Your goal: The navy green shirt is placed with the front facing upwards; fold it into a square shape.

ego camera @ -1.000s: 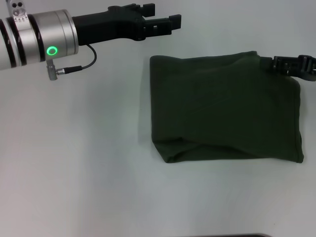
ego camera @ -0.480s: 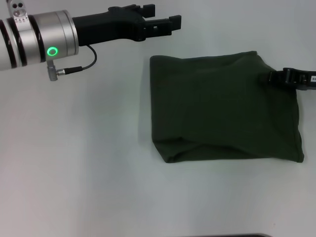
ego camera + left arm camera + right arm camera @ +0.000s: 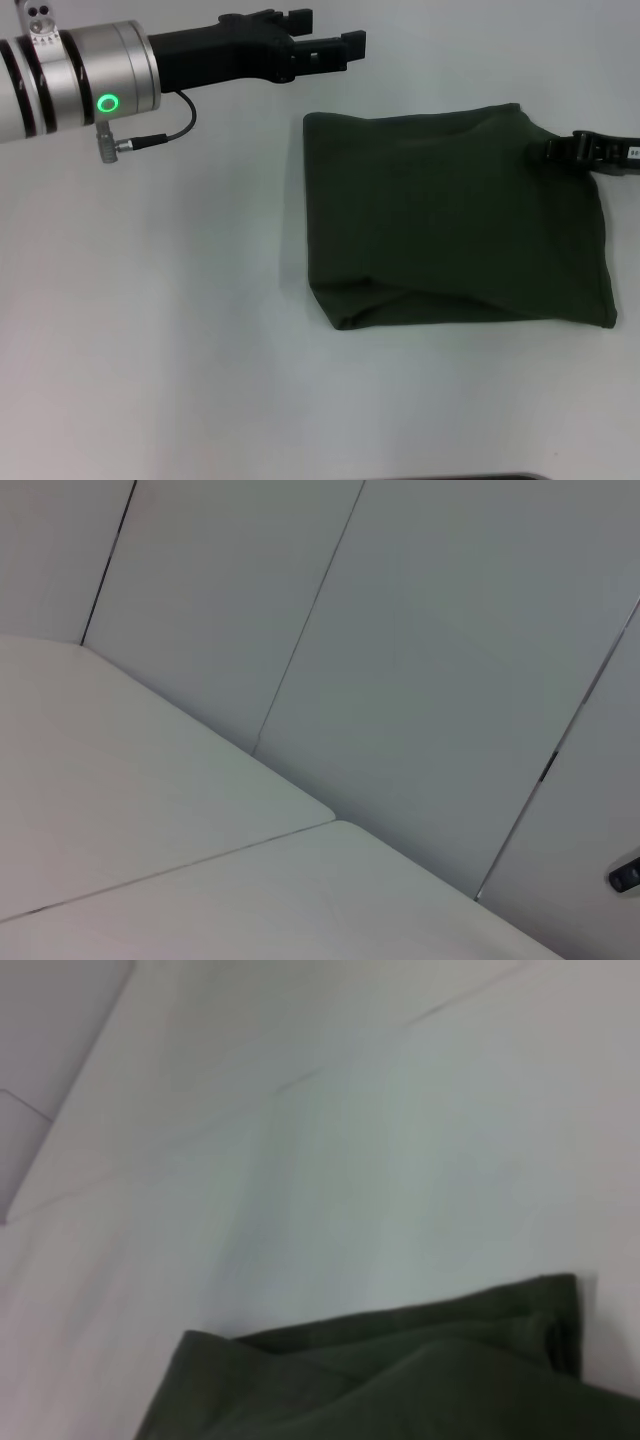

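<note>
I can see the shirt's far corner slanting inward under my right gripper, so next I open it, back away, grab the shirt's slanted edge [image 3: 557,134] and pull the corner square.
The navy green shirt [image 3: 455,215] lies folded into a rough rectangle on the white table, right of centre in the head view, plain dark fabric facing up. Its near left corner shows a loose fold. The right wrist view catches one folded edge of the shirt [image 3: 400,1380]. My right gripper [image 3: 598,151] pokes in from the right edge, just over the shirt's far right corner. My left gripper [image 3: 335,32] hovers open and empty above the table, beyond the shirt's far left corner.
The white table [image 3: 150,330] spreads left of and in front of the shirt. A pale panelled wall [image 3: 400,660] stands behind the table [image 3: 120,810] in the left wrist view.
My right gripper has slid down along the shirt's far right corner and pulled back toward the right edge. The shirt's far right corner has shifted inward a little; the rest of the shirt and the left arm have not moved.
</note>
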